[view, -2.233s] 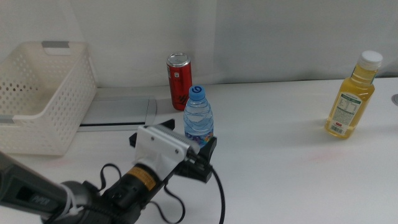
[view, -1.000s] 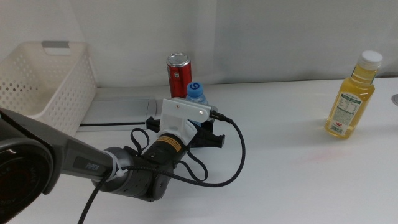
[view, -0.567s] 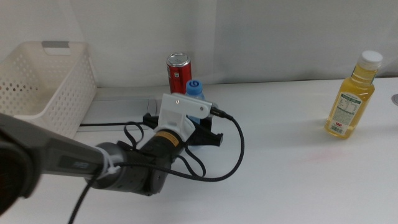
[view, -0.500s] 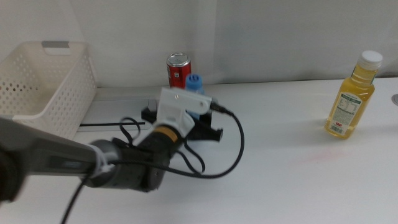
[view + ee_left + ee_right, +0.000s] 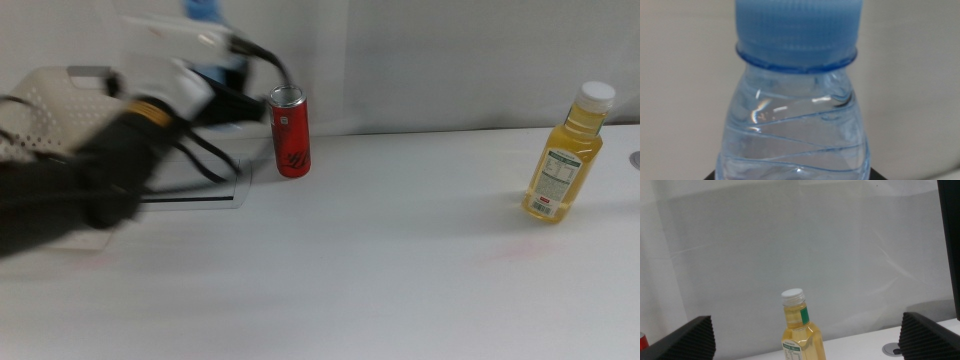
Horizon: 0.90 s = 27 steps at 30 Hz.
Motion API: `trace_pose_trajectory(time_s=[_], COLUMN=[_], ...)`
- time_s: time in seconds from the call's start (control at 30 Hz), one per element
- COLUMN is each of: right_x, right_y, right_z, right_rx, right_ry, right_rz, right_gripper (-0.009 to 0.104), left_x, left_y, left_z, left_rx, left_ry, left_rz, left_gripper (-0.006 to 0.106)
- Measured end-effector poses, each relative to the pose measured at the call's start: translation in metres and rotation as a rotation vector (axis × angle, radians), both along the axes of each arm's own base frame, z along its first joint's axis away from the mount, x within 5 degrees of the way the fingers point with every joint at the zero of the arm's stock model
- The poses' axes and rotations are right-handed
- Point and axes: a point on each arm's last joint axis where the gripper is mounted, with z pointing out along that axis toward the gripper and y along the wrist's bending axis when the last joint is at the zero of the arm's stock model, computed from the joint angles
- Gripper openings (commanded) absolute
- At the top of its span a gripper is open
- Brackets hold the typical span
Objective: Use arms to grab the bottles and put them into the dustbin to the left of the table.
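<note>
My left gripper will let go of the white dustbin's load, the water bottle, now high by the dustbin's rim, on the inside bottom of the white dustbin (image 5: 76, 160), between the dustbin's perforated sides.
My left gripper (image 5: 228, 95) is shut on the small clear water bottle (image 5: 222, 70), held high in the air by the right rim of the white basket (image 5: 60, 85); the arm is motion-blurred. In the left wrist view the water bottle (image 5: 795, 130) and its blue cap (image 5: 797, 30) fill the picture, with the left gripper (image 5: 792, 176) barely showing at its sides. The slim red can (image 5: 290, 132) stands at the back of the table. At the far right stands the yellow juice bottle (image 5: 565, 160). My right gripper (image 5: 806, 322) is open and faces the juice bottle (image 5: 801, 332) from a distance.
A grey hatch (image 5: 200, 188) lies in the white tabletop (image 5: 400, 260) between basket and can, partly behind the left arm. A small round grey fitting (image 5: 895, 349) sits in the table beyond the juice bottle. A white curtain backs the table.
The left gripper closed on the water bottle, lifted it off the table and swung it up and left toward the basket. The can and juice bottle have not moved.
</note>
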Motion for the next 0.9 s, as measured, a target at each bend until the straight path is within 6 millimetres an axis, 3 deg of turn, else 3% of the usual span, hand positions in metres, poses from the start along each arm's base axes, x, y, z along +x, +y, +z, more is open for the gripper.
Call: trace_pose_trajectory(time_s=[0.13,0.33,0.6,0.63,0.73,0.9], right_x=[0.000,0.000,0.000,0.000,0.000,0.000], right_y=[0.000,0.000,0.000,0.000,0.000,0.000], right_z=[0.000,0.000,0.000,0.000,0.000,0.000], right_rx=[0.000,0.000,0.000,0.000,0.000,0.003], right_ry=[0.000,-0.006,-0.006,-0.006,-0.006,-0.005], right_rz=[0.000,0.000,0.000,0.000,0.000,0.001], right_gripper=[0.103,0.103,0.103,0.103,0.103,0.103], left_x=[0.003,0.018,0.020,0.020,0.021,0.034], left_y=[0.041,0.107,0.184,0.198,0.214,0.227], left_z=[0.028,0.064,0.095,0.097,0.090,0.064], left_rx=[0.018,0.019,-0.010,-0.014,-0.027,-0.036], left_ry=[0.034,0.240,0.376,0.401,0.457,0.543], left_rz=[0.088,0.172,0.304,0.330,0.356,0.366], left_gripper=[-0.003,-0.003,-0.003,-0.003,-0.003,-0.003])
